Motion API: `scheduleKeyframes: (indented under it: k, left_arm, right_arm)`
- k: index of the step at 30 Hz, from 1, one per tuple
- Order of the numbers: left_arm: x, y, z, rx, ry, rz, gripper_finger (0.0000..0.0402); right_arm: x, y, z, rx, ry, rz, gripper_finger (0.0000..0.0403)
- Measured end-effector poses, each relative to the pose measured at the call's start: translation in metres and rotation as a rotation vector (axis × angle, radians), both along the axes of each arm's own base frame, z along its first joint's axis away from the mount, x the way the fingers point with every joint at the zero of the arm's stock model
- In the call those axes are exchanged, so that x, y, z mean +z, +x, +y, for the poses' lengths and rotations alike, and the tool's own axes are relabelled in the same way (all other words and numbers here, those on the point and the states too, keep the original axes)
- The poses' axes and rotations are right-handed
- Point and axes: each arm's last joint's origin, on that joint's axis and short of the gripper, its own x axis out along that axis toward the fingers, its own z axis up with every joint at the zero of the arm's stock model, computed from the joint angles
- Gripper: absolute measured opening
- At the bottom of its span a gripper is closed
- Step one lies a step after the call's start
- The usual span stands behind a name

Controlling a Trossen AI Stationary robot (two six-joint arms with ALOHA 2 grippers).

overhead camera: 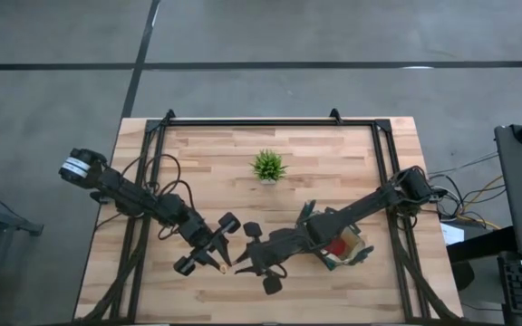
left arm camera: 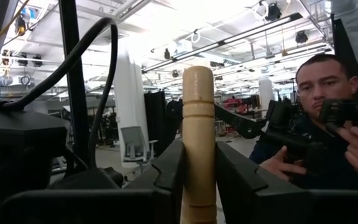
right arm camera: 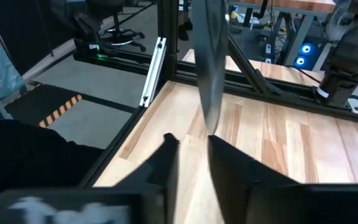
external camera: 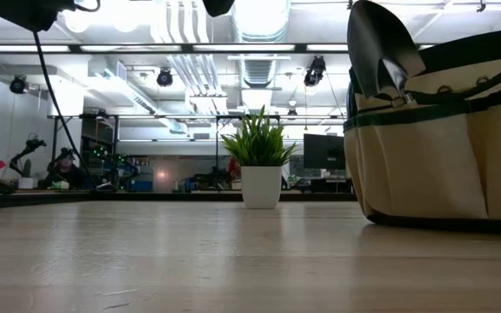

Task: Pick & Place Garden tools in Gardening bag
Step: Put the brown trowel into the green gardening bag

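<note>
The trowel's blade tip only just reaches my right gripper's fingers, so next my right gripper opens and takes the blade closer to the wooden handle (right arm camera: 210, 25).
Between my two grippers, above the table's near middle, is a trowel with a wooden handle (left arm camera: 197, 118) and a silver blade (right arm camera: 205, 68). My left gripper (overhead camera: 216, 256) (left arm camera: 197, 180) is shut on the handle. My right gripper (overhead camera: 250, 257) (right arm camera: 193, 165) faces it, slightly open, with the blade's tip just at the gap. The olive-tan gardening bag (overhead camera: 343, 246) (external camera: 442, 139) stands on the table at the near right, below my right arm. It holds a red item (overhead camera: 336, 244), and another trowel's blade (external camera: 379, 52) sticks up from its mouth. My left gripper pinches the wooden handle around its middle (left arm camera: 197, 163) between its two fingers (left arm camera: 166, 171). The fingers lie across the handle, whose rounded free end (left arm camera: 197, 74) stands out beyond them. The trowel is lifted clear of the table. My right gripper's fingers (right arm camera: 169, 163) stand by the blade's tip (right arm camera: 211, 127); whether they touch it I cannot tell.
A small spiky green potted plant (overhead camera: 268, 166) (external camera: 259, 165) stands at the table's far middle. Black frame rails (overhead camera: 270, 122) run along the far edge and both sides. A person (left arm camera: 328, 124) holding dark equipment is beyond the table.
</note>
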Motion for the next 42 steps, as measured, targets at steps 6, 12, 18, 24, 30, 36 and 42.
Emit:
scheduleKeyframes:
  k: [6,12,18,24,30,36,42]
  left_arm:
    - [-0.001,0.0,-0.001,-0.004,0.005,0.012,0.0072]
    - [-0.001,-0.001,-0.003,-0.002,0.008,0.001,0.0071]
    - [-0.001,0.0,-0.002,0.029,0.011,-0.01,0.0071]
    - [-0.001,0.0,-0.002,0.051,0.011,-0.015,0.0072]
    - [-0.001,0.0,-0.002,0.054,0.013,-0.008,0.0072]
    - [-0.002,0.0,-0.002,0.056,0.014,-0.006,0.0072]
    - [-0.002,0.0,-0.002,0.056,0.015,-0.005,0.0073]
  right_arm:
    - [0.003,0.001,-0.003,-0.01,0.003,-0.015,0.0174]
    - [0.003,0.001,-0.005,-0.013,0.0,-0.008,0.0229]
    - [0.013,0.003,-0.004,-0.006,0.008,-0.109,0.0238]
    - [0.012,0.005,-0.007,-0.012,0.006,-0.112,0.0199]
    - [0.015,0.006,-0.008,-0.012,0.017,-0.155,0.0146]
    - [0.014,0.006,-0.008,-0.006,0.001,-0.157,0.0057]
    - [0.014,0.006,-0.008,0.0,-0.001,-0.157,0.001]
